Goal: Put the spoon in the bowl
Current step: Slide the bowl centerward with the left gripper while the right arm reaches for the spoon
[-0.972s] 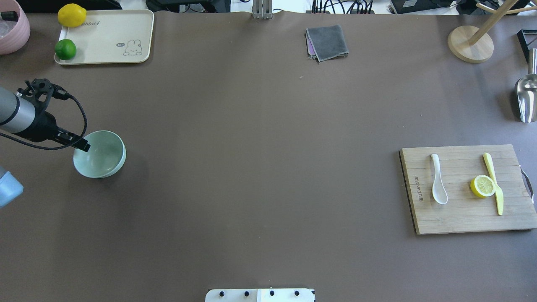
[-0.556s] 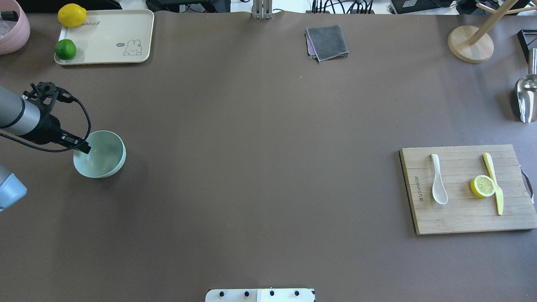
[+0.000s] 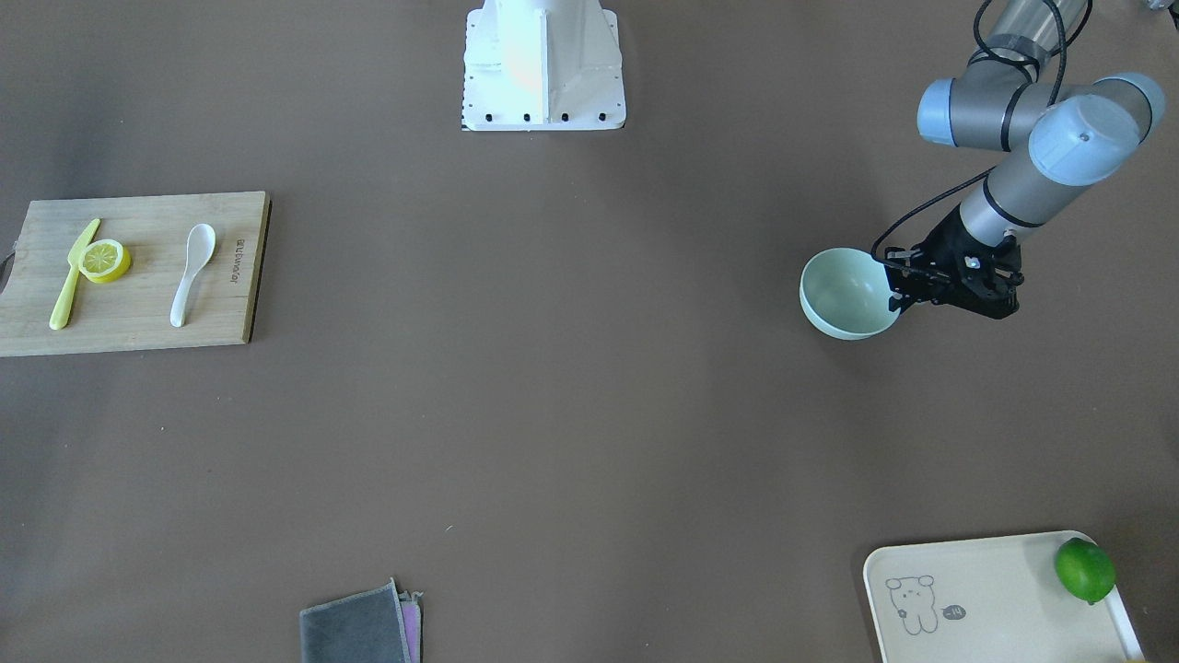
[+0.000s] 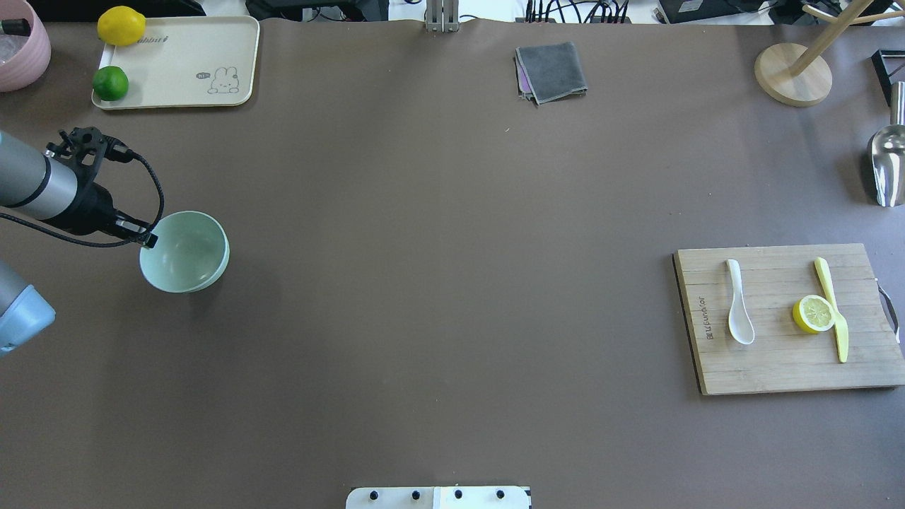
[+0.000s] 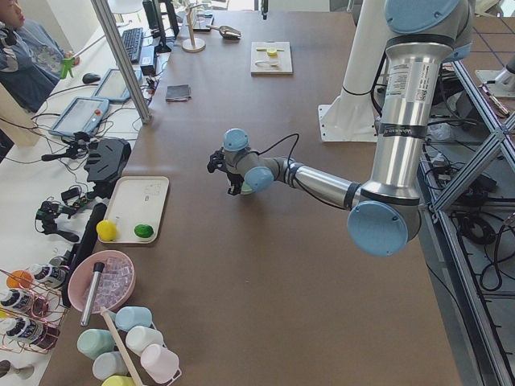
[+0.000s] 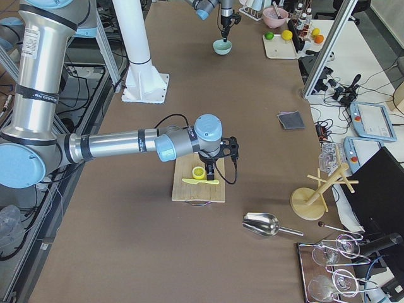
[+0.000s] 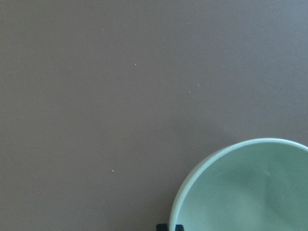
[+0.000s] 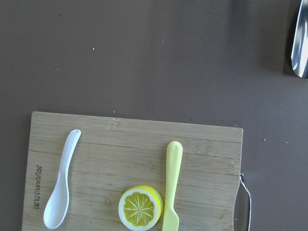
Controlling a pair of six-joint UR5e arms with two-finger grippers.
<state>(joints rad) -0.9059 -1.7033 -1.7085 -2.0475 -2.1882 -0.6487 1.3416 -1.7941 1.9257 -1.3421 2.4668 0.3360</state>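
Next, I move my right gripper to the middle of the white spoon's handle (image 3: 186, 294) (image 8: 67, 156) on the wooden cutting board and close it there.
The pale mint-green bowl (image 4: 185, 252) is at the table's left side, and my left gripper (image 4: 147, 239) is shut on its far-left rim. The front view shows the bowl (image 3: 843, 293) upright in the gripper (image 3: 898, 293). In the left wrist view the bowl (image 7: 250, 192) fills the lower right. The white spoon (image 4: 738, 302) lies on the wooden cutting board (image 4: 778, 371) at the right, scoop toward me. It also shows in the right wrist view (image 8: 61, 187). My right gripper (image 6: 211, 173) shows only in the exterior right view, above the board; I cannot tell whether it is open or shut.
A yellow-green plastic knife (image 4: 832, 304) and a lemon half (image 4: 814, 313) lie on the board right of the spoon. A cream tray (image 4: 184, 63) with a lemon and a lime stands at back left. A grey cloth (image 4: 551, 71), wooden stand (image 4: 792, 74) and metal scoop (image 4: 887, 166) lie at the back and right.
My left gripper has moved right and slightly away from me with the bowl in it. The spoon, the board and the rest have not moved.
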